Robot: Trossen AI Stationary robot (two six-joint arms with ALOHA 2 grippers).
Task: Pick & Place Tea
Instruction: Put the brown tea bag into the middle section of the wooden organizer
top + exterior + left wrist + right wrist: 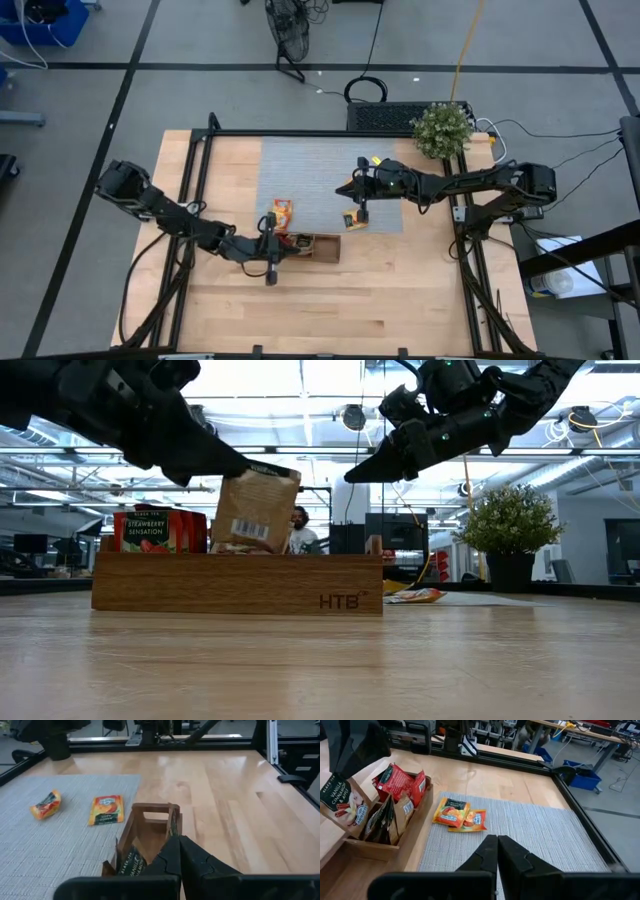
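My left gripper will set the pale brown tea packet down and let go of it in the middle compartment of the long wooden tray (pixel 298 250) (pixel 139 856). The packet is now held over the tray.
My left gripper (pixel 283 247) hovers over the long wooden tray (pixel 237 582), shut on a pale brown tea packet (pixel 255 508) labelled vanilla, cinnamon and apple (pixel 342 800). Red packets (pixel 400 782) stand upright in one compartment of the tray, and brownish ones (pixel 385 820) lean in the middle one. Two orange packets (pixel 457 815) lie flat on the grey mat beside the tray. Another orange packet (pixel 106 810) and a crumpled one (pixel 46 805) lie farther along the mat. Above the mat, my right gripper (pixel 348 189) is shut and holds nothing. My left gripper pinches the packet by its top edge (pixel 238 472) between its two fingers, coming in at a slant from above on the table's left. The packet hangs tilted below the fingers, its lower edge (pixel 250 548) down at the tray's rim. Whether it touches the tray I cannot tell.
The grey mat (pixel 330 180) covers the table's far middle. A potted plant (pixel 442 128) stands at the far right corner. Black frame rails (pixel 200 180) run along the table's sides. Bare wood (pixel 330 310) lies toward the near edge. A person (pixel 300 530) sits beyond the table.
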